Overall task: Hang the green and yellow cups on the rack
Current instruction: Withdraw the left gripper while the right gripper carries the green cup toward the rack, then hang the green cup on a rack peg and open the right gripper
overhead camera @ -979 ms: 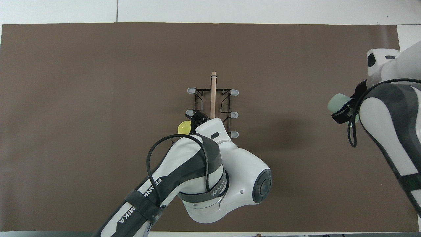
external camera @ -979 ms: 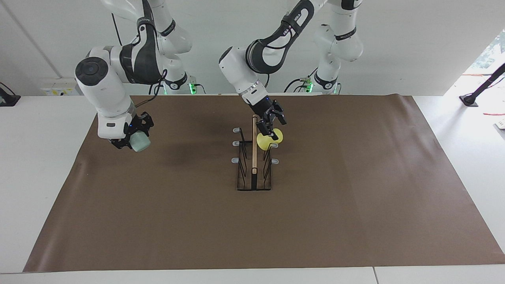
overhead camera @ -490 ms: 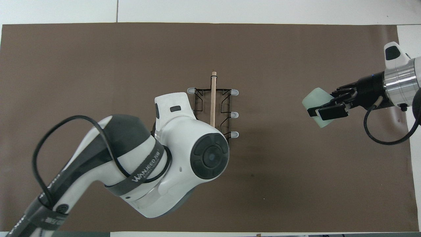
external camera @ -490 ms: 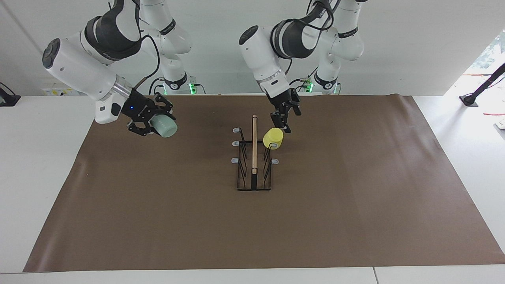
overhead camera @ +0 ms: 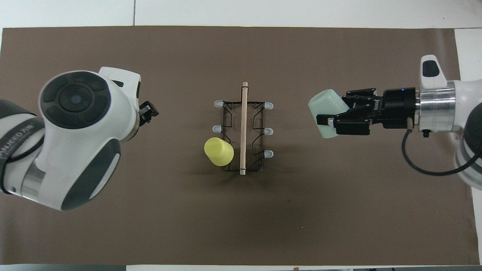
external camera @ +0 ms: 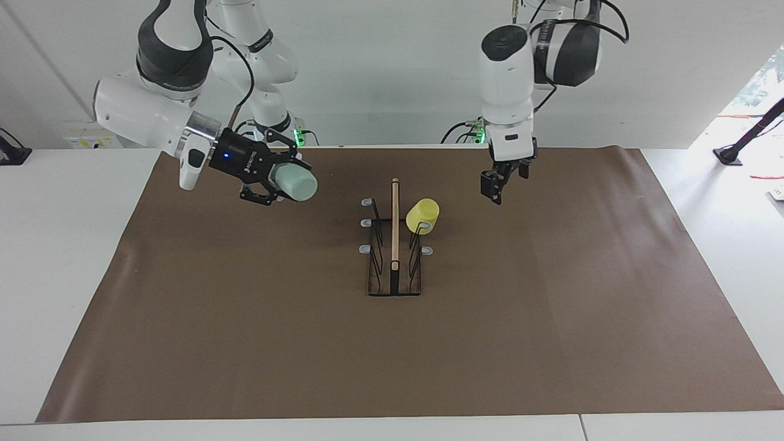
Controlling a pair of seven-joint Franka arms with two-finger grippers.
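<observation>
The robot's right gripper needs to release the green cup, held sideways above the mat now, on the grey-tipped peg across the rack from the yellow cup (overhead camera: 265, 159).
The yellow cup (external camera: 422, 215) (overhead camera: 218, 151) hangs tilted on the rack (external camera: 394, 233) (overhead camera: 243, 120), on the prong nearest the robots on the left arm's side. Nothing is touching it. My left gripper (external camera: 497, 190) (overhead camera: 148, 113) hangs open and empty above the mat, between the rack and the left arm's end. My right gripper (external camera: 278, 180) (overhead camera: 331, 120) is shut on the pale green cup (external camera: 295, 182) (overhead camera: 325, 113). It holds the cup sideways in the air, over the mat on the right arm's side of the rack.
A brown mat (external camera: 551, 337) (overhead camera: 339, 226) covers most of the white table. The rack's other grey-tipped prongs (external camera: 365, 222) carry nothing. A black stand (external camera: 732, 154) sits off the mat at the left arm's end.
My left gripper released the yellow cup onto its prong and drew away toward the left arm's end. My right gripper carried the green cup toward the rack, turning it sideways.
</observation>
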